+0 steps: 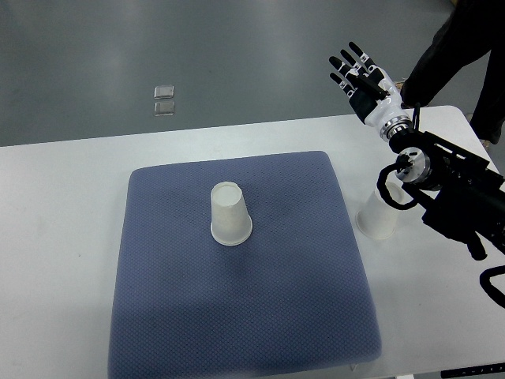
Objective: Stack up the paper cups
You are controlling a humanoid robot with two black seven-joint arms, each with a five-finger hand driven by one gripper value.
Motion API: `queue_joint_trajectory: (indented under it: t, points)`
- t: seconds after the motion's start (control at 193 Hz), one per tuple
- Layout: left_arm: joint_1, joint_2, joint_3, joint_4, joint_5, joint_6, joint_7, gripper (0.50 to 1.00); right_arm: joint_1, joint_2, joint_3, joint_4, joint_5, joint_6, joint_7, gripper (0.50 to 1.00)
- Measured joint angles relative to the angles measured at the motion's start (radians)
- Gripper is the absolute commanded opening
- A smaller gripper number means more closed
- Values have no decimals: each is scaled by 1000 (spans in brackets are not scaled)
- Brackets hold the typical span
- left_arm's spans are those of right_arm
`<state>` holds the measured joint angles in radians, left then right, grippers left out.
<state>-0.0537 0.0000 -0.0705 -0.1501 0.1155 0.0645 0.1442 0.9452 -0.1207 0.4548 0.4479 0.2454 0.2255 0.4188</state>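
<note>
The robot's right gripper should next close around the upper part (pixel 379 202) of the white paper cup that stands on the white table beside the blue-grey mat.
A white paper cup (pixel 230 215) stands upside down near the middle of the blue-grey mat (pixel 245 316). A second white paper cup (pixel 376 219) stands upside down on the white table just right of the mat, partly hidden under my right forearm. My right hand (pixel 357 73) is raised above the table's far edge, well above and beyond that cup, with its fingers spread and nothing in them. The left arm does not show.
The white table (pixel 63 237) carries the mat. A person in dark clothing (pixel 458 47) stands at the far right corner, close behind my right hand. Two small clear squares (pixel 164 98) lie on the grey floor beyond the table.
</note>
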Motion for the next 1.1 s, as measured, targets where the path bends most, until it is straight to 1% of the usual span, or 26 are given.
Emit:
queue_joint_trajectory:
  t: [0.27,0.514,0.721,0.908,1.001,1.1]
  points:
    - [1,0,-3,1,0,0,0,1000,12,-10,-5,10,-3,2,-1,924]
    - [1,0,-3,2,0,0,0,1000,39,-75,-13,28,-117,3,-7,924]
    - [2,0,-1,3,0,0,0,1000,47,-249,-21,114,-260,4,-11,924]
    - [2,0,-1,3,0,0,0,1000,50,-432,-70,277,-510,18,-12,924]
    - [1,0,-1,3,0,0,0,1000,53,-522,-87,367,-676,42,-12,924]
    - [1,0,-1,3,0,0,0,1000,69,-591,-92,457,-852,75,-11,924]
